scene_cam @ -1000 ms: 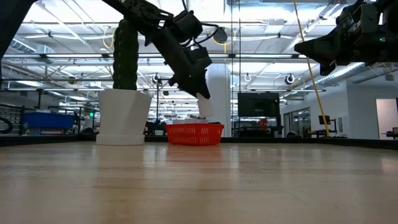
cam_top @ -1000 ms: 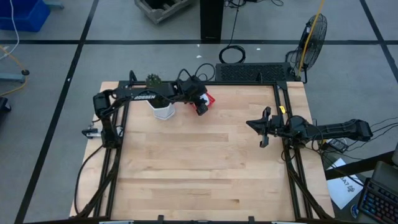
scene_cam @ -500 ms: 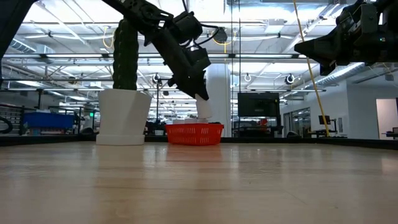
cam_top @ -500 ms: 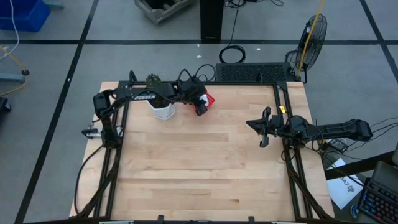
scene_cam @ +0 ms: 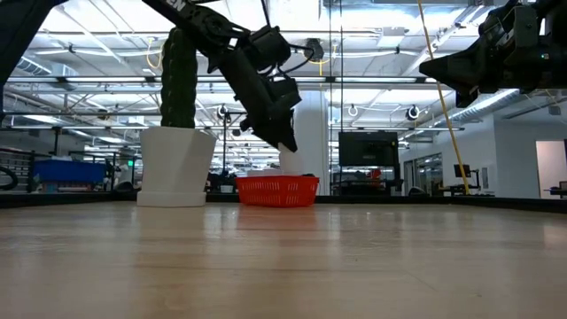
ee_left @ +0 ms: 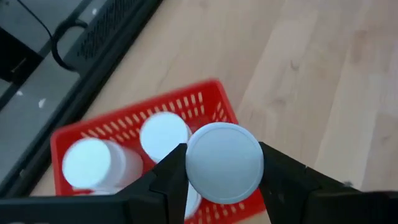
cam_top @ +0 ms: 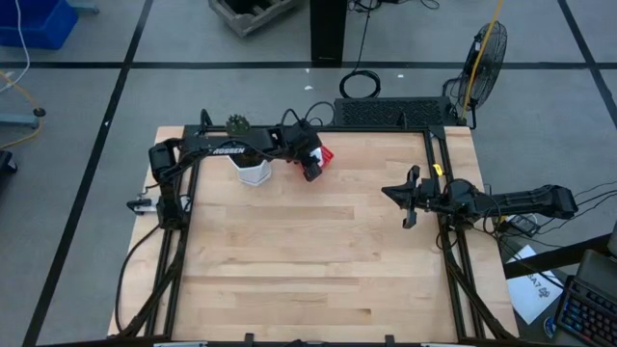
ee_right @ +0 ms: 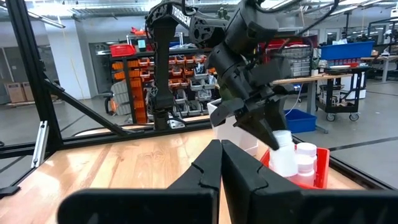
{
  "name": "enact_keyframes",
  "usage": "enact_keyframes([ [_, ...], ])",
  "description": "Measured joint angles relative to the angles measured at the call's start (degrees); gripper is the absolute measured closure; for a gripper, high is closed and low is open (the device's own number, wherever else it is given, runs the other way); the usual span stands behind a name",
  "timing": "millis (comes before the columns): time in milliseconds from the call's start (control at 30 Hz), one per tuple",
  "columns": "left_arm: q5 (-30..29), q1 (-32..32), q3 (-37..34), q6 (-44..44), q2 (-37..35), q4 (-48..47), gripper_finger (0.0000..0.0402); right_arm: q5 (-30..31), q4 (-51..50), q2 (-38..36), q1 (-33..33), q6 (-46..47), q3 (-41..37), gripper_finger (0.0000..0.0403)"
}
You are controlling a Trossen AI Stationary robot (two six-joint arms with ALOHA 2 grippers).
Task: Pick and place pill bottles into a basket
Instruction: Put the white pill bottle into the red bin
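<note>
I should use my left gripper to let go of the pill bottle in the open end of the red basket [cam_top: 318,163] [ee_left: 217,168], beside the other white bottles.
My left gripper [cam_top: 312,170] is at the table's far side, over the red meshed basket [cam_top: 325,154], shut on a small white pill bottle [ee_left: 224,163]. In the low view the bottle [scene_cam: 291,162] hangs just above the basket's rim [scene_cam: 277,181]. Other white bottles [ee_left: 93,163] [ee_left: 164,133] stand in the basket. My right gripper [cam_top: 405,199] waits shut and empty above the table's right side, its fingers together in its wrist view [ee_right: 221,155]. My left gripper pinches the bottle between its two fingers [ee_left: 171,177], one on each side of the body just under the round cap [ee_left: 225,155]. The fingers slant down from above and from the table's left. The bottle hangs about upright, clear of the basket [ee_right: 283,155].
A white hexagonal pot [cam_top: 253,172] with a tall green cactus [scene_cam: 178,80] stands just left of the basket, under my left arm. A dark metal frame [cam_top: 439,164] runs along the table's sides. The wooden tabletop [cam_top: 308,260] stretches toward the near edge.
My left gripper has sunk a little toward the basket, still shut on the bottle, which now hangs lower, just above the rim.
</note>
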Motion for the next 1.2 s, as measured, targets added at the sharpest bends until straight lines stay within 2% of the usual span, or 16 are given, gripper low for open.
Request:
enact_keyframes([
  [233, -0.01, 0.00, 0.06, -0.30, 1.19, 0.45, 0.0208, 0.00, 0.00, 0.00, 0.01, 0.00, -0.01, 0.0399],
  [400, 0.01, 0.00, 0.07, -0.32, 2.09, 0.64, 0.0237, -0.02, 0.00, 0.02, -0.01, 0.00, 0.01, 0.0399],
  [567, 0.03, 0.00, 0.04, -0.34, 2.67, 0.98, 0.0238, 0.00, 0.00, 0.02, 0.00, 0.00, 0.01, 0.0399],
  [800, 0.45, 0.04, 0.07, -0.48, 4.18, 0.49, 0.0197, -0.02, 0.00, 0.02, -0.01, 0.00, 0.01, 0.0399],
  [1067, 0.45, 0.04, 0.07, -0.62, 5.35, 1.19, 0.0235, 0.00, 0.02, 0.00, 0.01, 0.00, 0.01, 0.0399],
  [1200, 0.42, 0.04, 0.07, -0.72, 5.37, 1.18, 0.0223, 0.00, 0.00, 0.00, 0.00, 0.00, 0.01, 0.0399],
])
